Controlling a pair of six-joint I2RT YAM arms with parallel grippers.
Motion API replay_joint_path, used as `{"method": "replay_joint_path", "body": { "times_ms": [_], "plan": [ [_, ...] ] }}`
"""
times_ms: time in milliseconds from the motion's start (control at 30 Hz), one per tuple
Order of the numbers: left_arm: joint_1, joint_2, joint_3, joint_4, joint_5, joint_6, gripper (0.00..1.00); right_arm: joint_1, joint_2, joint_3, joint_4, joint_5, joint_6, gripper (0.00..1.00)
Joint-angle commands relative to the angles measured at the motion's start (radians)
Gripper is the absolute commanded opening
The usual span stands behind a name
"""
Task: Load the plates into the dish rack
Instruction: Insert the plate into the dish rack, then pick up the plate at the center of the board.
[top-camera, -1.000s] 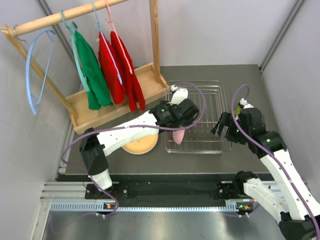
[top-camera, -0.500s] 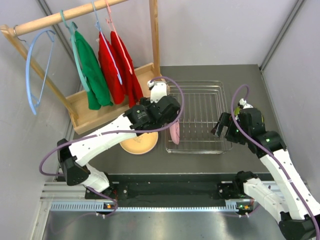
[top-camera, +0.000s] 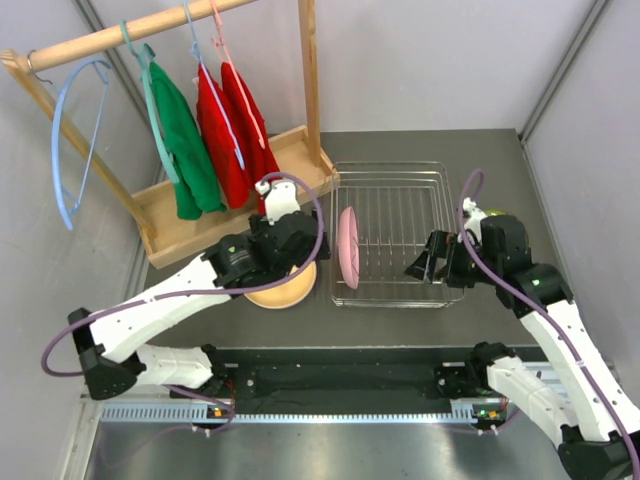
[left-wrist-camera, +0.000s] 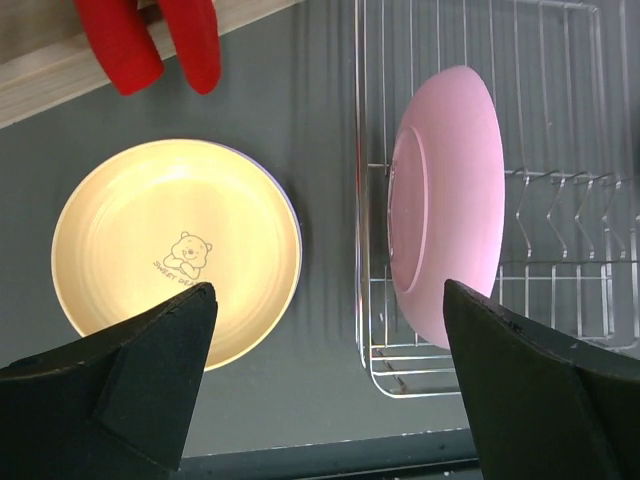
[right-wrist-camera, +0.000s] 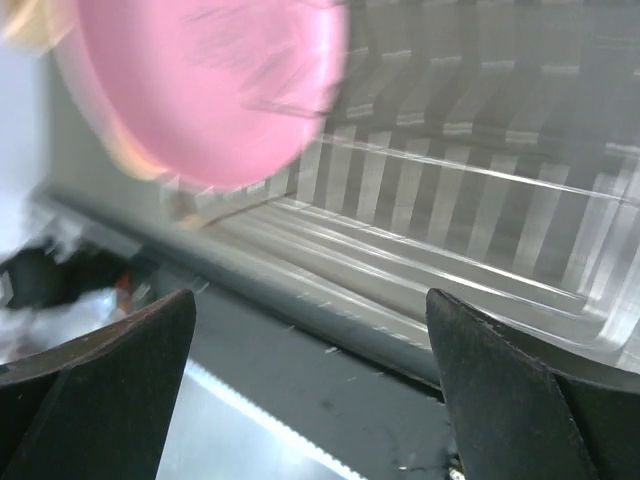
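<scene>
The left gripper will next move to the orange-tan plate's rim (top-camera: 252, 298) (left-wrist-camera: 70, 314), on the side away from the dish rack, and close there.
A pink plate (top-camera: 348, 248) stands on edge in the left end of the silver dish rack (top-camera: 405, 215). The left wrist view shows the same pink plate (left-wrist-camera: 450, 200) between the rack's wires (left-wrist-camera: 560, 262). An orange-tan plate (left-wrist-camera: 175, 250) with a bear print lies flat on the table left of the rack, partly under my left arm (top-camera: 283, 293). A lavender rim shows beneath it. My left gripper (top-camera: 296, 256) hangs open above the gap between that plate and the rack, holding nothing (left-wrist-camera: 328, 290). My right gripper (top-camera: 428, 265) is open over the rack's front right corner, empty (right-wrist-camera: 310, 300).
A wooden clothes stand (top-camera: 220, 205) with green and red garments (top-camera: 235, 130) and a blue hanger (top-camera: 70, 130) fills the back left. Red cloth (left-wrist-camera: 150, 40) hangs just beyond the orange-tan plate. The table's near edge and metal rail (top-camera: 330, 400) run below the rack.
My left arm has pulled back to the left, away from the rack, and the pink plate now stands upright there alone. My right gripper has shifted slightly left towards the rack.
</scene>
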Motion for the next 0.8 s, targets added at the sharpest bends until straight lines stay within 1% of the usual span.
{"method": "replay_joint_path", "body": {
  "times_ms": [0,100,133,200,233,267,333,367,433,467,533,567,700,767],
  "plan": [
    [0.001,-0.106,-0.033,0.035,-0.037,-0.044,0.99,0.033,-0.068,-0.034,0.073,-0.317,-0.05,0.97],
    [0.009,-0.137,-0.049,0.011,-0.072,-0.061,0.99,0.14,-0.128,-0.083,0.1,-0.34,-0.009,0.98],
    [0.012,-0.139,-0.052,0.003,-0.077,-0.067,0.99,0.204,-0.136,-0.1,0.146,-0.343,0.016,0.98],
    [0.022,-0.142,-0.05,-0.012,-0.083,-0.07,0.99,0.277,-0.139,-0.155,0.194,-0.33,0.083,0.98],
    [0.025,-0.143,-0.049,-0.021,-0.087,-0.078,0.99,0.311,-0.132,-0.171,0.218,-0.296,0.106,0.98],
    [0.029,-0.143,-0.046,-0.032,-0.095,-0.086,0.99,0.39,-0.125,-0.183,0.252,-0.269,0.14,0.98],
    [0.03,-0.146,-0.047,-0.054,-0.11,-0.104,0.99,0.472,-0.107,-0.212,0.304,-0.186,0.176,0.99],
    [0.032,-0.151,-0.052,-0.06,-0.112,-0.109,0.99,0.536,-0.096,-0.223,0.359,-0.16,0.203,0.99],
    [0.033,-0.169,-0.067,-0.051,-0.109,-0.11,0.99,0.591,-0.053,-0.243,0.399,-0.095,0.22,0.99],
    [0.036,-0.18,-0.073,-0.048,-0.109,-0.109,0.99,0.633,-0.008,-0.246,0.431,-0.071,0.223,0.99],
    [0.039,-0.189,-0.085,-0.049,-0.109,-0.106,0.99,0.664,0.037,-0.251,0.47,0.015,0.22,0.99],
    [0.042,-0.195,-0.088,-0.052,-0.109,-0.106,0.99,0.673,0.078,-0.254,0.491,0.029,0.216,0.99],
    [0.059,-0.217,-0.134,-0.075,-0.106,-0.126,0.99,0.679,0.157,-0.259,0.623,0.121,0.223,0.99],
    [0.081,-0.235,-0.153,-0.071,-0.089,-0.13,0.99,0.678,0.192,-0.256,0.662,0.152,0.222,0.99]
  ]
}}
